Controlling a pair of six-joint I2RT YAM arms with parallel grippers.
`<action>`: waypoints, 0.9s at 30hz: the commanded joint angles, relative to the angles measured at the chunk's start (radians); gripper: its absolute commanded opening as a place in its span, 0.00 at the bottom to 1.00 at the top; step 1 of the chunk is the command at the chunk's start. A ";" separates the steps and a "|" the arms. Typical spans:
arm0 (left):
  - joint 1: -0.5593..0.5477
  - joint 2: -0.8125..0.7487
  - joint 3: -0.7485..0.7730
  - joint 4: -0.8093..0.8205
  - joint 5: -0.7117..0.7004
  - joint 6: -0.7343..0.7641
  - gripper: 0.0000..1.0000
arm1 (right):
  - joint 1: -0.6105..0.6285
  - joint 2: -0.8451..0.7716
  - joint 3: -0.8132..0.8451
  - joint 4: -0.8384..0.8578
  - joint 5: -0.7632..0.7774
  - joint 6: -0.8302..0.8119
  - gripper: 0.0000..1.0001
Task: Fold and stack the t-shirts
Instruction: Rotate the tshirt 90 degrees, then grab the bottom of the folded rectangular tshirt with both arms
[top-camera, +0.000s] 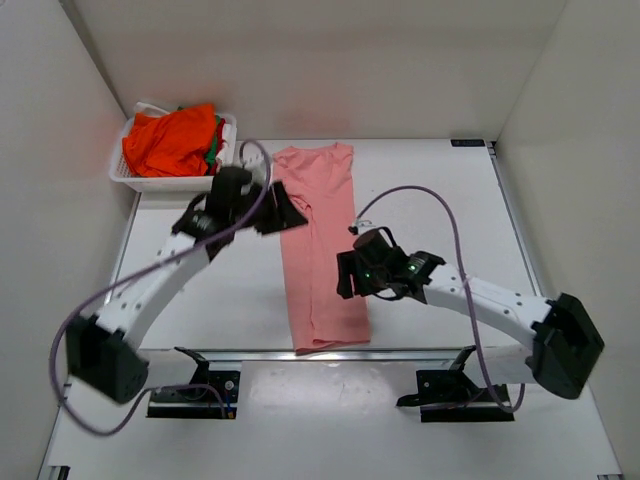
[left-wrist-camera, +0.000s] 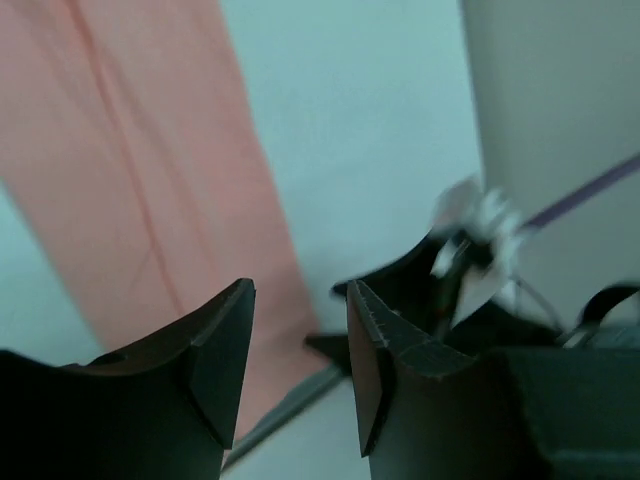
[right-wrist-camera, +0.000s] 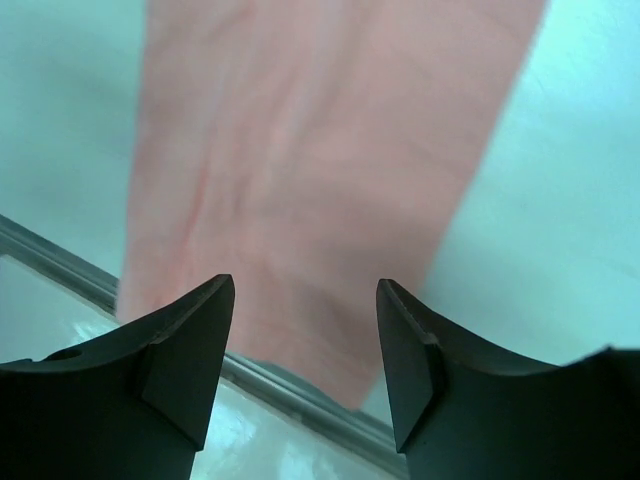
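The hem corner (top-camera: 296, 347) of the salmon-pink t-shirt by the metal rail, on the white basket's side, should be grabbed next by my left gripper.
The salmon-pink t-shirt (top-camera: 318, 250) lies flat on the table, folded lengthwise into a long narrow strip from the far edge to the near edge. It also shows in the left wrist view (left-wrist-camera: 130, 170) and the right wrist view (right-wrist-camera: 320, 170). The orange t-shirt (top-camera: 172, 140) with a bit of green cloth (top-camera: 212, 152) sits bunched in the white basket (top-camera: 150, 181). My left gripper (top-camera: 285, 212) is open and empty above the strip's left edge near its upper part. My right gripper (top-camera: 345, 275) is open and empty above the strip's right edge near its lower part.
The white slotted basket stands at the far left corner of the table. White walls enclose the table on the left, back and right. A metal rail (top-camera: 330, 353) runs along the table's near edge, close to the shirt's hem.
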 joint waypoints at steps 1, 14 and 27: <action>-0.054 -0.146 -0.322 -0.088 -0.232 0.021 0.52 | 0.015 -0.124 -0.119 -0.064 0.121 0.122 0.56; -0.422 -0.280 -0.832 0.096 -0.329 -0.295 0.51 | 0.121 -0.240 -0.437 0.091 0.069 0.327 0.39; -0.472 -0.266 -0.843 0.141 -0.309 -0.363 0.50 | 0.150 -0.237 -0.405 0.114 0.063 0.291 0.37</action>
